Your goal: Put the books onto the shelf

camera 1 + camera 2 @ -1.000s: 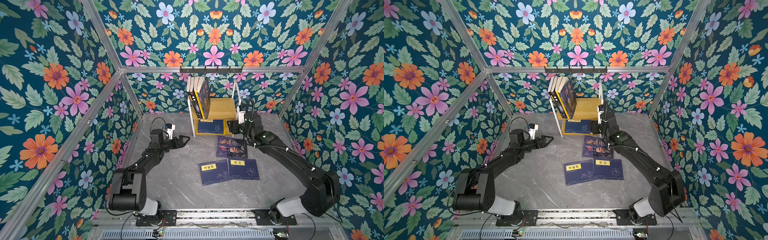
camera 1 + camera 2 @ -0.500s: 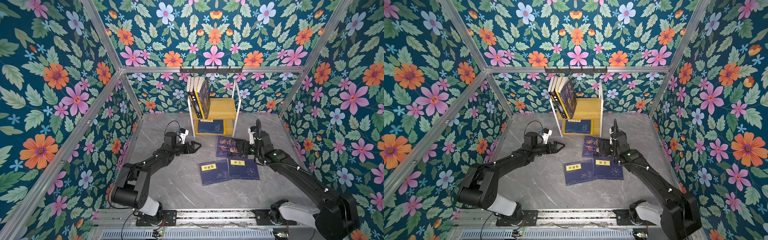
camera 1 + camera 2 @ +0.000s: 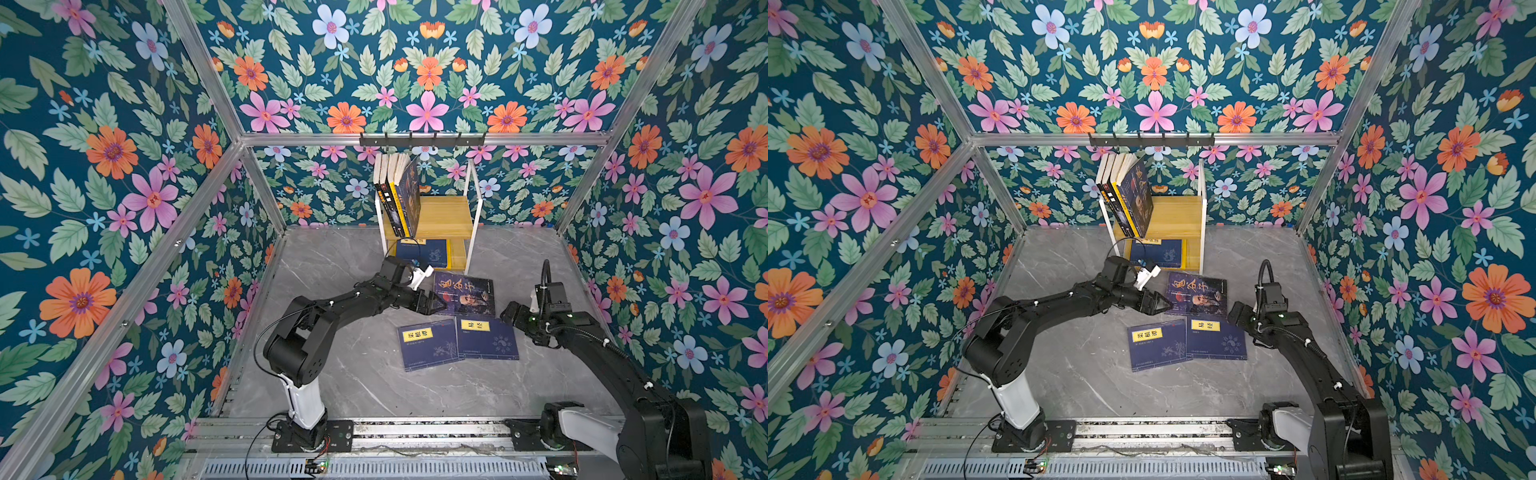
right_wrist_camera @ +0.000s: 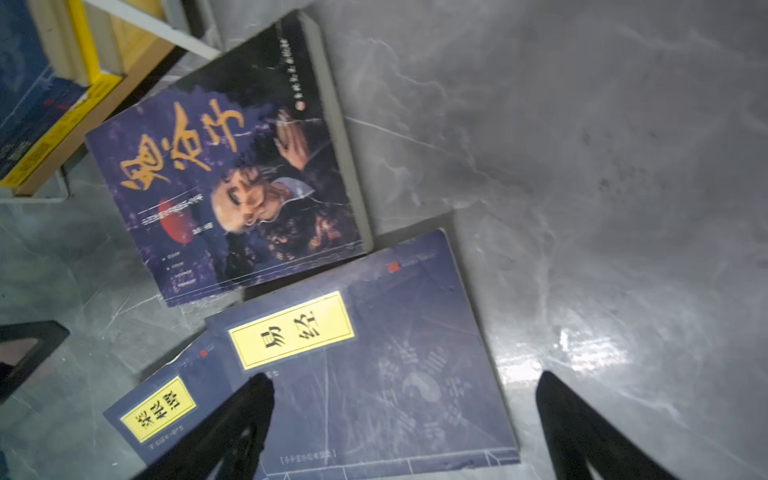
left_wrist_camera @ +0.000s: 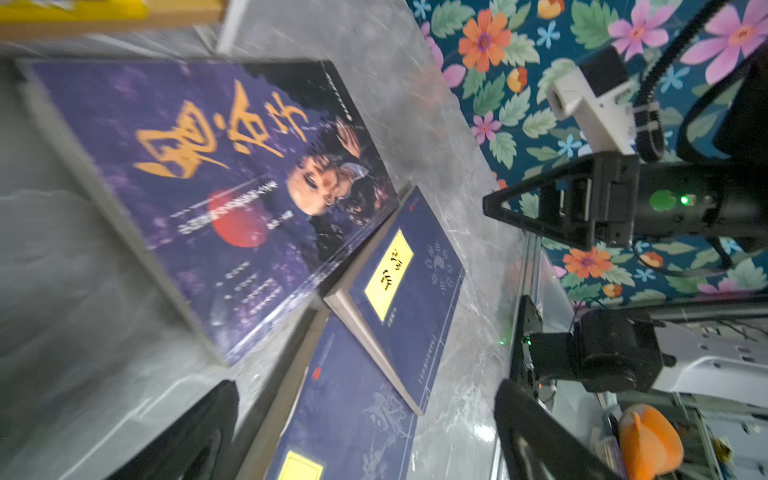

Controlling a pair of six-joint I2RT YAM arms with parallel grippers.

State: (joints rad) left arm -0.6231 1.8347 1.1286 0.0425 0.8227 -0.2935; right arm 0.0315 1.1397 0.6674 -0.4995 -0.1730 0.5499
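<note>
My right gripper is to close next on the long spine edge (image 3: 515, 347) (image 4: 505, 424), opposite the yellow label, of the navy book closest to it.
Three books lie flat on the grey floor in both top views: a purple portrait book (image 3: 465, 293) (image 3: 1200, 293), a navy book (image 3: 428, 345) and a second navy book (image 3: 488, 336) overlapping its edge. The shelf (image 3: 446, 216) holds several upright books (image 3: 399, 191) leaning on its top board and flat books (image 3: 424, 252) on the lower one. My left gripper (image 3: 434, 305) (image 5: 365, 432) is open at the portrait book's left edge. My right gripper (image 3: 509, 313) (image 4: 405, 415) is open, well above the right navy book (image 4: 374, 374), holding nothing.
A black hook rail (image 3: 422, 140) hangs on the back frame above the shelf. Floral walls with aluminium posts close in the left, back and right sides. The arms' base rail (image 3: 374, 432) runs along the front edge.
The left arm has reached right, from open floor to the portrait book's edge. The right arm has drawn back from the shelf to the right of the floor books, its jaws now wider.
</note>
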